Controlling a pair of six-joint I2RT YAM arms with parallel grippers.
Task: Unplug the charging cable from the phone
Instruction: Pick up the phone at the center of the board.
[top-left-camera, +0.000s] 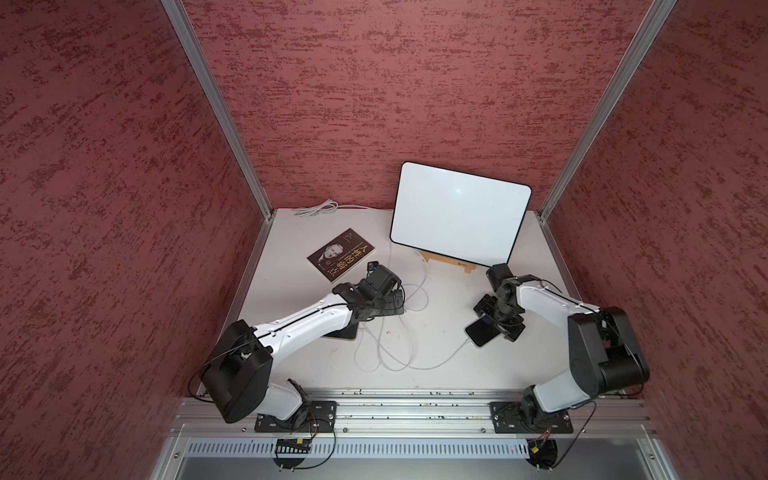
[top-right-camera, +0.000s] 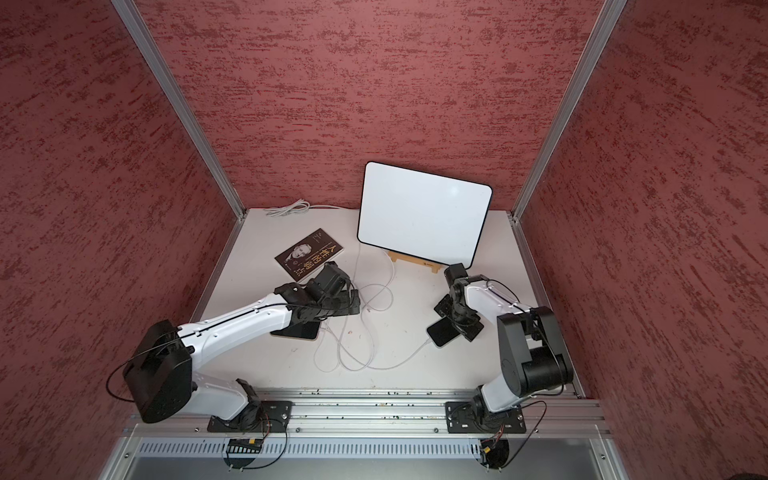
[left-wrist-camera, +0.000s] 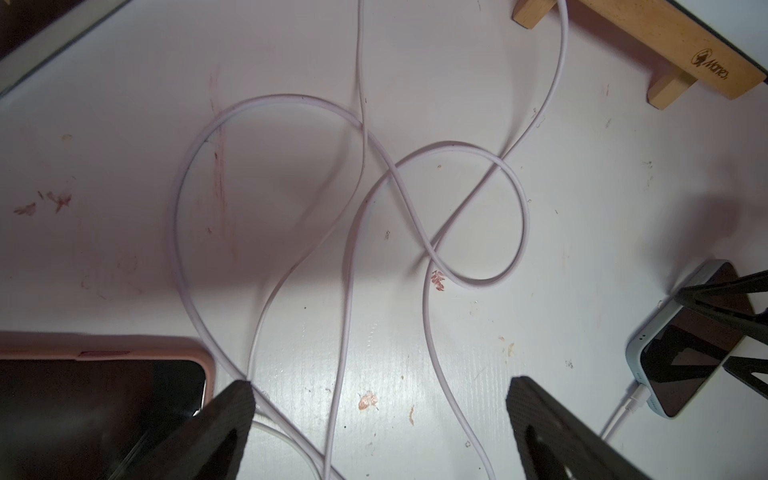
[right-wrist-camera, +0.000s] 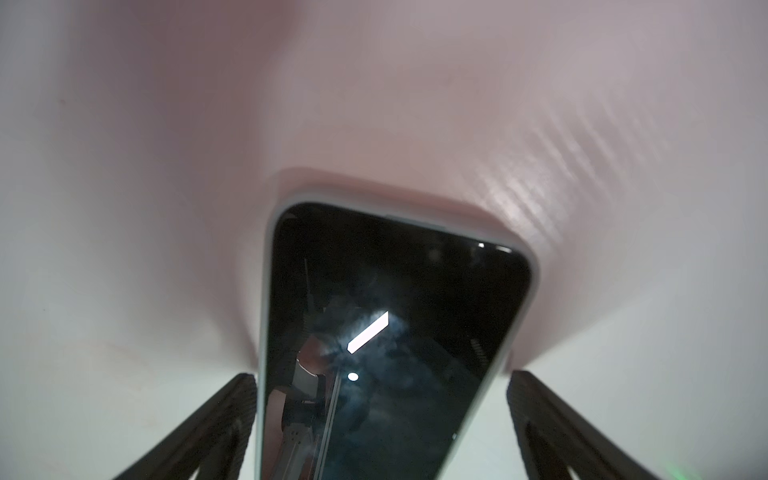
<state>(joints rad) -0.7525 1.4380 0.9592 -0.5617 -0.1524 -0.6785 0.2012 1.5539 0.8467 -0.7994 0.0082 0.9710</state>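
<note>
Next, I close my left gripper on the thin part (top-left-camera: 464, 345) (left-wrist-camera: 615, 423) just behind the white charging cable's plug, close to the phone.
The phone (top-left-camera: 480, 332) (top-right-camera: 440, 332) lies face up at the right of the table, dark screen in a pale blue case. A white charging cable (top-left-camera: 436, 365) (top-right-camera: 395, 365) is plugged into its near-left end (left-wrist-camera: 636, 397) and runs off in loops across the middle. My right gripper (top-left-camera: 496, 326) (right-wrist-camera: 382, 380) is low over the phone (right-wrist-camera: 395, 311) and open, one finger on each long side, with small gaps showing. My left gripper (top-left-camera: 395, 303) (left-wrist-camera: 382, 390) hangs open over the cable loops (left-wrist-camera: 353, 257), holding nothing. The left wrist view shows the phone (left-wrist-camera: 702, 345) far to one side.
A dark device in a pink case (top-left-camera: 343, 332) (left-wrist-camera: 104, 407) lies partly under the left arm. A book (top-left-camera: 340, 254) lies at the back left, with a coiled white cord (top-left-camera: 318, 208) behind it. A whiteboard (top-left-camera: 459, 212) leans on a wooden stand (top-left-camera: 446, 262).
</note>
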